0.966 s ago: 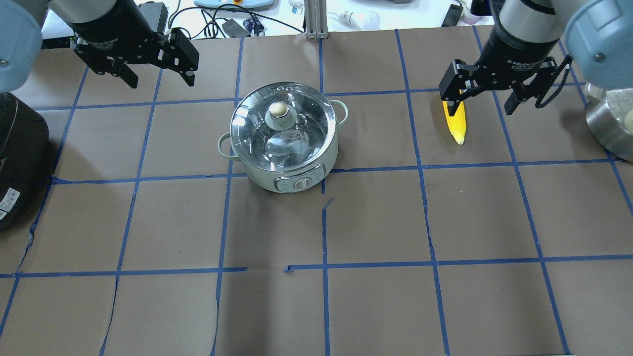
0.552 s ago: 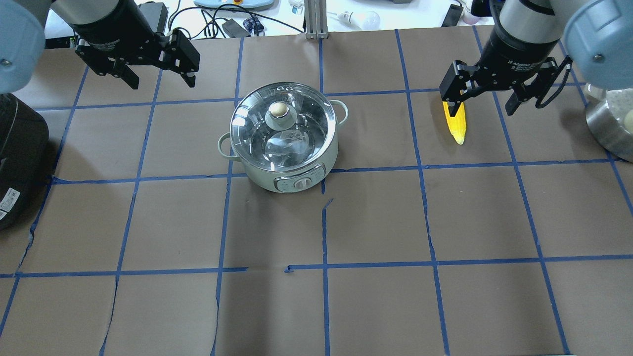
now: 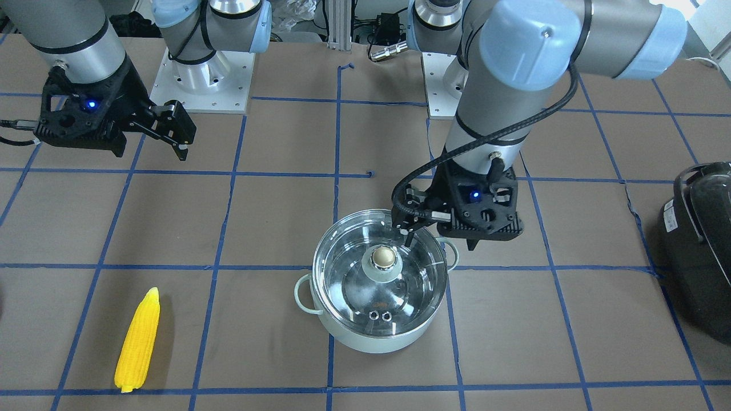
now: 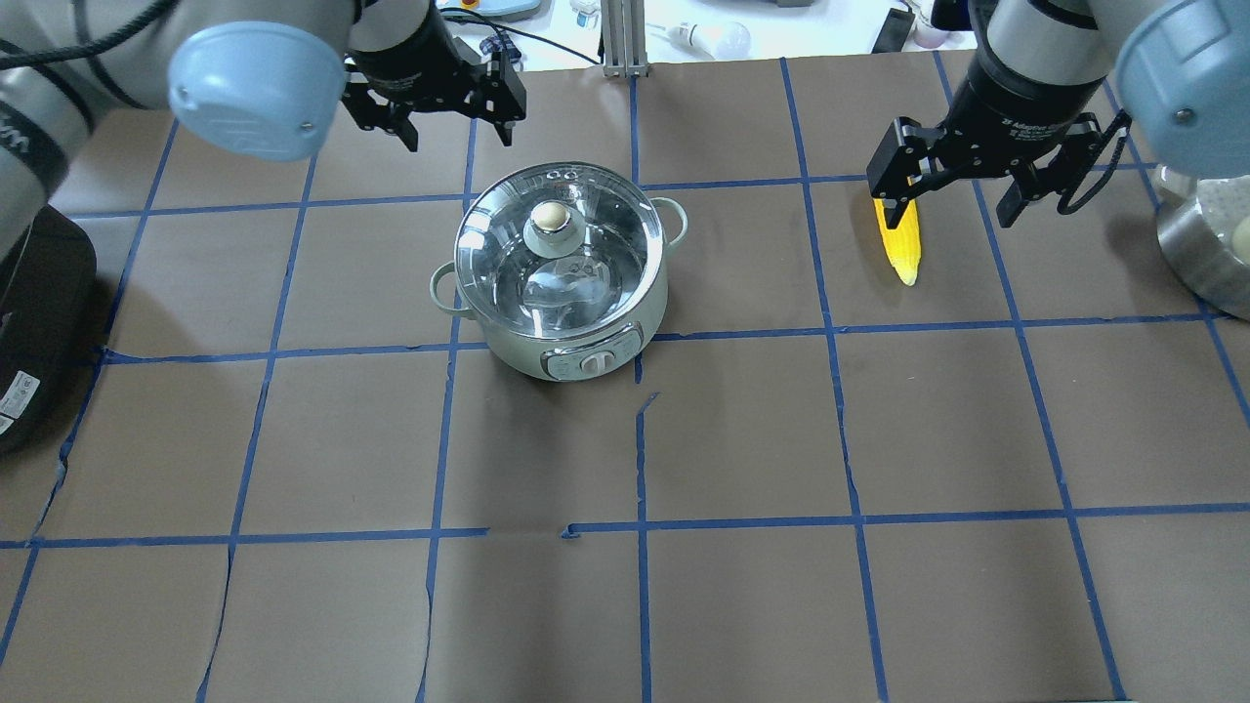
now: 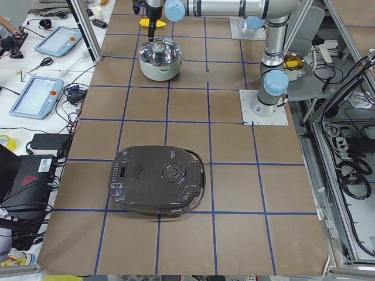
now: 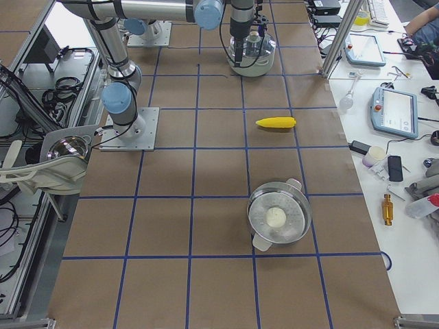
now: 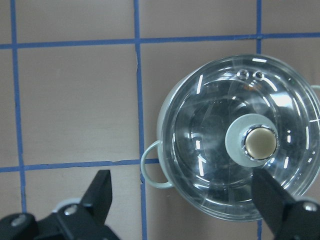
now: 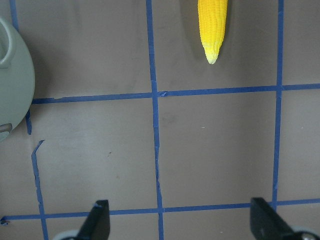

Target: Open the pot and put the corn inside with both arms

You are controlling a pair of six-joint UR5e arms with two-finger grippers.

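Observation:
My left gripper should next move to the beige knob (image 3: 384, 257) (image 7: 261, 143) on top of the glass lid of the pot and close on it there.
The mint-green pot (image 4: 586, 342) stands mid-table with its glass lid (image 4: 596, 244) on and the beige knob (image 4: 550, 216) on top. It also shows in the front view (image 3: 377, 337) and the left wrist view (image 7: 165, 130). My left gripper (image 4: 457, 132) is open and empty. It hovers above the pot's left side (image 3: 440, 237), its right finger near the knob (image 7: 259, 142). The yellow corn (image 4: 905, 244) lies flat on the table at the right (image 3: 139, 339). My right gripper (image 4: 952, 207) is open and empty, well short of it on the near side, with the corn tip (image 8: 212, 30) ahead of the fingers.
A large black appliance (image 4: 39, 293) sits at the table's left edge (image 5: 158, 178). A steel steamer pot (image 4: 1206, 244) holding a white ball stands at the right edge (image 6: 278, 218). Blue tape lines grid the brown table cover. Tablets and cables lie beyond the far edge.
My left arm has swung from the far left to the right, over the pot's far-left side, gripper still open. The right arm, the pot and the corn have barely moved.

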